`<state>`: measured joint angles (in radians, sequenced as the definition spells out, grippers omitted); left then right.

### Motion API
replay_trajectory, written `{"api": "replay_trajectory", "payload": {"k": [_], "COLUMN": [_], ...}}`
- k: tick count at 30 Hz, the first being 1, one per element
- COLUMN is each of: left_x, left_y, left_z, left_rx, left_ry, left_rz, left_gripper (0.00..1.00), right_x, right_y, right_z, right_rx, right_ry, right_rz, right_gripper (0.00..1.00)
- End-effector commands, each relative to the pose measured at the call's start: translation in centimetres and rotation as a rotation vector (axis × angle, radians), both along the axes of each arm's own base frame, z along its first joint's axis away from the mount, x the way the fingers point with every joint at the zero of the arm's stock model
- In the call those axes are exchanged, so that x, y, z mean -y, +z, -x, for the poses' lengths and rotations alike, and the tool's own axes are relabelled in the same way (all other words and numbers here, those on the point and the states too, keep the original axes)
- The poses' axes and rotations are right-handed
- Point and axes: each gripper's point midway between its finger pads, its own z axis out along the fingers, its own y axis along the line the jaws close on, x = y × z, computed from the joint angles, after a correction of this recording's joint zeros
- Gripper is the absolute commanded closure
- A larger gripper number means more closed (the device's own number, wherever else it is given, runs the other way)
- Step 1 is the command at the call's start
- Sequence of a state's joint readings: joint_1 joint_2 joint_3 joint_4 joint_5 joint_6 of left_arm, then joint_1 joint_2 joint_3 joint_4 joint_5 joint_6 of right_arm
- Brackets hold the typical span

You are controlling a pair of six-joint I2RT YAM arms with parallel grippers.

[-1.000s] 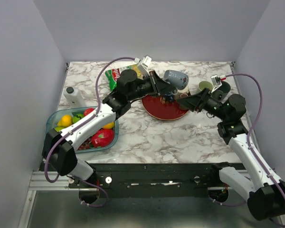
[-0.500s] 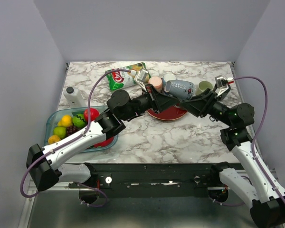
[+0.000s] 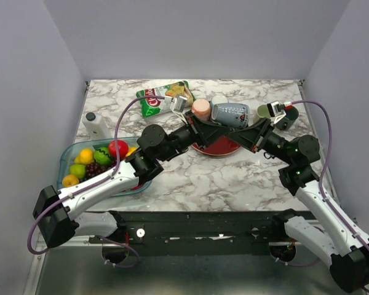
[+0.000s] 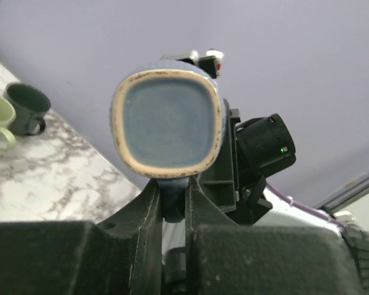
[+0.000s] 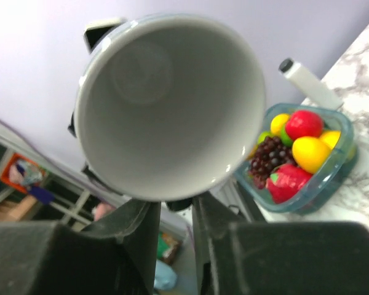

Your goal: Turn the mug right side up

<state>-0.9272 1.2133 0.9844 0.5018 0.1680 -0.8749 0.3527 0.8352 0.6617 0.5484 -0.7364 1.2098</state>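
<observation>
The robot's right gripper needs to set the blue-grey mug down on the marble table (image 3: pixel 292 139) just in front of the dark mug.
The blue-grey mug (image 3: pixel 230 114) hangs on its side in the air above a red plate (image 3: pixel 218 147), its base toward the left arm and its mouth toward the right arm. My left gripper (image 3: pixel 204 127) is shut on the mug's handle. In the left wrist view the handle sits pinched between the fingers (image 4: pixel 150 209) under the mug's base (image 4: pixel 166 120). My right gripper (image 3: pixel 253 132) meets the mug from the right. In the right wrist view the open white mouth (image 5: pixel 169 104) fills the frame, and the jaws of the right gripper (image 5: pixel 175 206) stand narrow just under the rim, round a dark piece that looks like the handle.
A fruit-filled tray (image 3: pixel 71 163) sits at the near left, with a white bottle (image 3: pixel 96 125) behind it. Along the back stand a green snack bag (image 3: pixel 160 98), a pink cup (image 3: pixel 201 109), a light green mug (image 3: pixel 262 111) and a dark mug (image 3: pixel 289 117).
The left arm swung the mug from a tilt to lying level above the plate. The right gripper came up to its mouth end and its jaws closed in from wide open.
</observation>
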Motion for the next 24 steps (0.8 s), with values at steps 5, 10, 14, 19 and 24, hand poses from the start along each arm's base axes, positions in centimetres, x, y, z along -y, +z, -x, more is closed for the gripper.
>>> {"api": "replay_trajectory", "payload": {"k": [5, 10, 14, 19, 24], "left_x": [-0.6, -0.3, -0.2, -0.8, -4.1], "left_y": [2.4, 1.4, 0.2, -1.8, -6.6], "left_z": [1.4, 1.2, 0.8, -0.4, -3.2], "left_rx": [0.107, 0.100, 0.096, 0.084, -0.019], "left_ry": [-0.004, -0.001, 0.012, 0.093, 0.316], "left_rz": [0.110, 0.088, 0.040, -0.063, -0.276], "left_gripper": [1.00, 0.76, 0.22, 0.01, 0.01], "right_x": [0.4, 0.4, 1.0, 2.7, 5.8], "right_y": [1.3, 1.2, 1.5, 2.2, 1.2], "right_z": [-1.3, -1.4, -1.6, -2.8, -5.8], "right_rx": [-0.003, 0.026, 0.049, 0.065, 0.029], "right_ry": [-0.077, -0.094, -0.154, -0.315, -0.568], "right_rz": [-0.085, -0.063, -0.031, 0.047, 0.212], "right_gripper": [0.99, 0.99, 0.99, 0.99, 0.99]}}
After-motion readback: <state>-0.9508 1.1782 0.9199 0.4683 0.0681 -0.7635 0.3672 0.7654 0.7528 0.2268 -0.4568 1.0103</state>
